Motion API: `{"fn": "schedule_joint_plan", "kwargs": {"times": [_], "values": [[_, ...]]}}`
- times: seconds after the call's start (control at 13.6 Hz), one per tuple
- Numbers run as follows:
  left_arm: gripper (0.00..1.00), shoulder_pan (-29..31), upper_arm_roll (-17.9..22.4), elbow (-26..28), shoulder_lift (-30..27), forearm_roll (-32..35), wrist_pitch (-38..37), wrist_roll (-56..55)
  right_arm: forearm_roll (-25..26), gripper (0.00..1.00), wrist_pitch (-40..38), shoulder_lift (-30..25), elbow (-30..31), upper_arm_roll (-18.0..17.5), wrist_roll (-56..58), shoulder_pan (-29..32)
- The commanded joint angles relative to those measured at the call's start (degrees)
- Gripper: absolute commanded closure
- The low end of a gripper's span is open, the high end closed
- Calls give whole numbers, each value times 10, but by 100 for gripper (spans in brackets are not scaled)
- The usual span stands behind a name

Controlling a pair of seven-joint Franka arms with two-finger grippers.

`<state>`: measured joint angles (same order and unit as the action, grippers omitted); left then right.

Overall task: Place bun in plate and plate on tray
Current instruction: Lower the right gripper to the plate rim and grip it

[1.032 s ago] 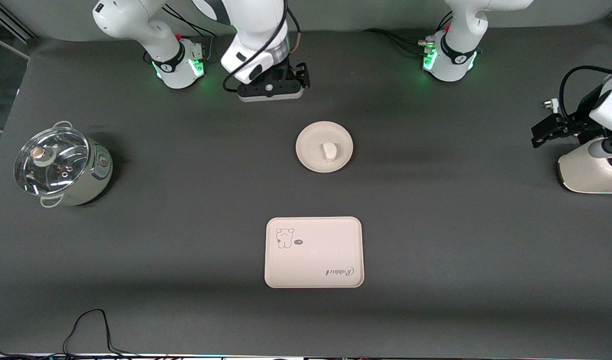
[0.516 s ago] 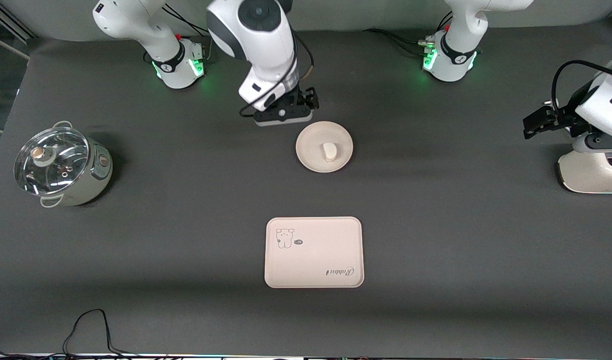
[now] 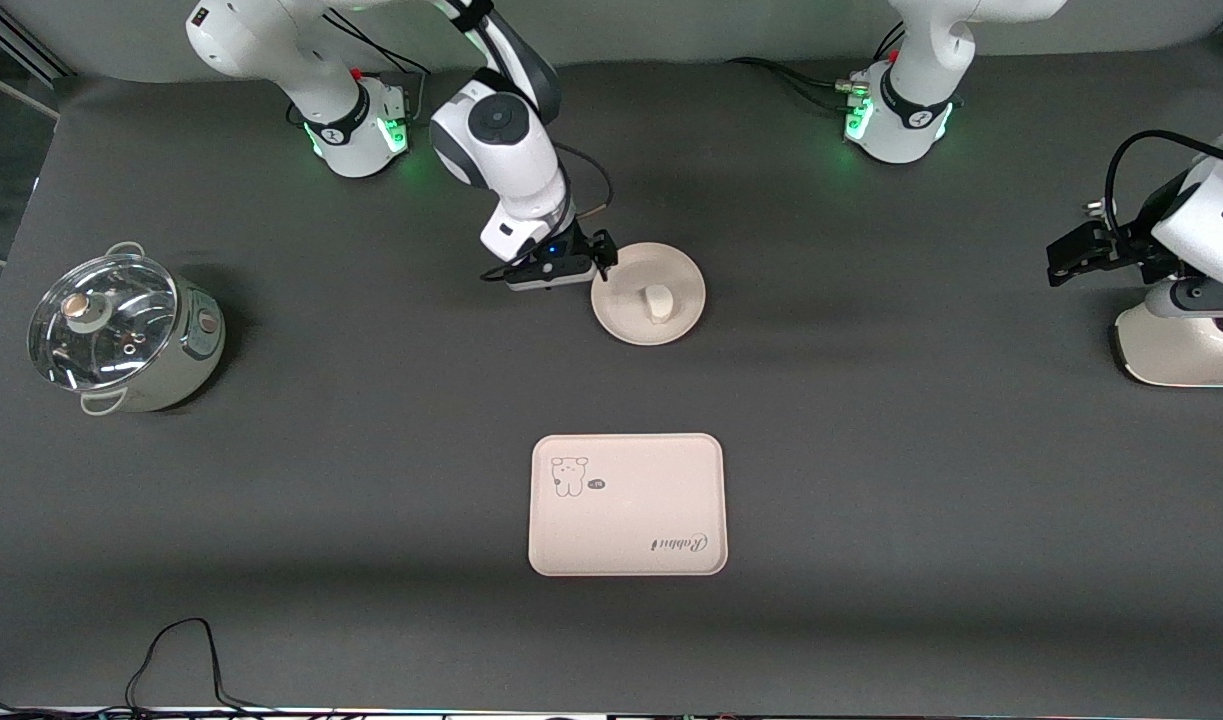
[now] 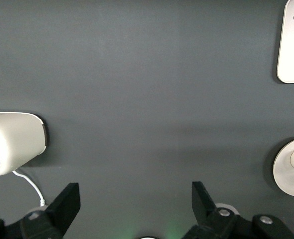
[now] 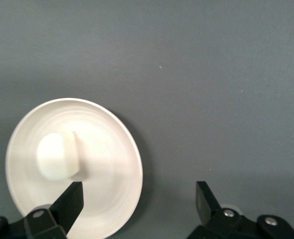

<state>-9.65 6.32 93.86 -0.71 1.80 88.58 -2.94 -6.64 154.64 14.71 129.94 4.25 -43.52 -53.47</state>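
Next, I close my right gripper on the pot-side rim (image 3: 597,286) (image 5: 140,186) of the round plate, since the plate should go onto the tray with the bun.
The round plate (image 3: 631,315) lies in the middle of the table with the small white bun (image 3: 658,303) on it. The tray (image 3: 627,504) with the rabbit drawing lies nearer the front camera and holds nothing. My right gripper (image 3: 593,266) is open, low at the plate's edge toward the right arm's end. In the right wrist view the right gripper (image 5: 137,200) straddles the plate's rim (image 5: 133,164), one finger over the plate, close to the bun (image 5: 57,155). My left gripper (image 3: 1069,262) waits open over the left arm's end of the table; it also shows in the left wrist view (image 4: 136,200).
A cream-white pot with a glass lid (image 3: 121,330) stands at the right arm's end. A white appliance (image 3: 1176,345) with a cord sits at the left arm's end below the left gripper. Cables (image 3: 181,660) lie at the front edge.
My right gripper has come down from near its base to the plate's edge. The left gripper has shifted slightly. Plate, bun and tray have not moved.
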Motion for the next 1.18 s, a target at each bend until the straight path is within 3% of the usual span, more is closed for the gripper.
{"fn": "schedule_joint_plan", "kwargs": {"times": [0.0, 0.29, 0.52, 1.11], "values": [[0, -5, 4, -18, 8, -7, -7, 9, -77, 0, 61, 40, -6, 6, 32, -8], [0, -4, 4, -17, 7, -7, 1, 9, -99, 0, 86, 82, -10, -2, 40, -8], [0, -3, 4, -17, 13, -8, 3, 9, -158, 0, 86, 112, -31, -25, 42, -10], [0, -5, 4, -15, 15, -7, 2, 4, -159, 5, 84, 121, -30, -32, 43, -8]]}}
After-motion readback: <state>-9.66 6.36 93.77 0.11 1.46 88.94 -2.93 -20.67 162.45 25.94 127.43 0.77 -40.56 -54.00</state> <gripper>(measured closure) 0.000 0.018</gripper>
